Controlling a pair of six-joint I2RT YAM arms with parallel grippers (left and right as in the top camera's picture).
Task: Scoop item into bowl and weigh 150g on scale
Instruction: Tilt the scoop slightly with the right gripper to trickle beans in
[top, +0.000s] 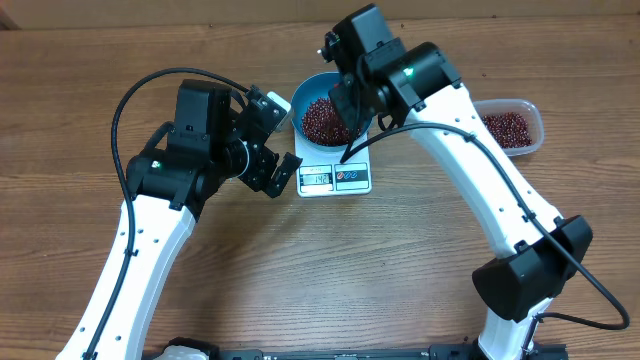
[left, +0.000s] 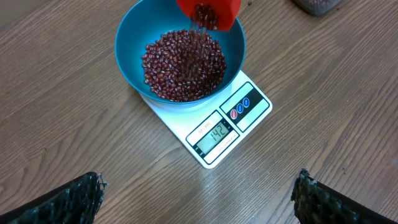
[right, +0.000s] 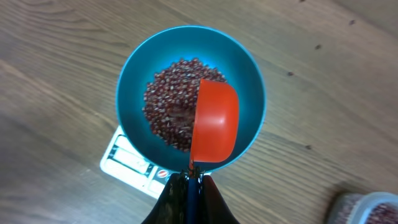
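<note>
The robot's right gripper needs to release the orange scoop, now tilted over the bowl, on the beans close to the front rim of the clear plastic tub (top: 504, 139).
The blue bowl (top: 300, 100) stands on the white scale (top: 335, 178) and holds a heap of maroon beans (top: 322, 120). In the left wrist view the scale (left: 214, 134) shows 142 on its display. My right gripper (right: 193, 180) is shut on the blue handle of an orange-red scoop (right: 214, 121). The scoop is tilted over the bowl (right: 134, 74), and beans (left: 183, 65) fall from the scoop (left: 208, 9). My left gripper (left: 199, 199) hangs open and empty over bare wood just left of the scale, with nothing between its fingertips (left: 87, 193).
A clear plastic tub (top: 510, 125) with more beans sits to the right of the scale, behind the right arm. Both arms reach in from the near edge of the wooden table (top: 330, 270).
</note>
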